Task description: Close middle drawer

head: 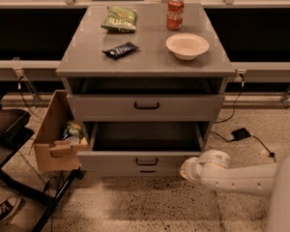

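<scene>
My gripper is going to let go of the middle drawer, now partly pulled out, as soon as it sits back inside the cabinet [146, 146], below the top grey front.
The middle drawer [111, 161] is a grey box with a small black bar handle [146, 162]. It stands partly pulled out of the cabinet, and its dark inside [145, 137] looks empty. The uppermost grey front [106, 108] sits above it, with a dark gap under the cabinet top. The lowest front is mostly hidden below the open drawer. My gripper [187, 169] is at the end of the white arm [241, 178] coming in from the right. It is low, against the right end of the middle drawer's front.
On the cabinet top lie a green chip bag [119, 19], a dark snack bar [120, 50], a red soda can [175, 13] and a white bowl [187, 46]. An open cardboard box [53, 139] stands at the cabinet's left. A black stand [5, 129] is further left, a black adapter [240, 133] on the floor at right.
</scene>
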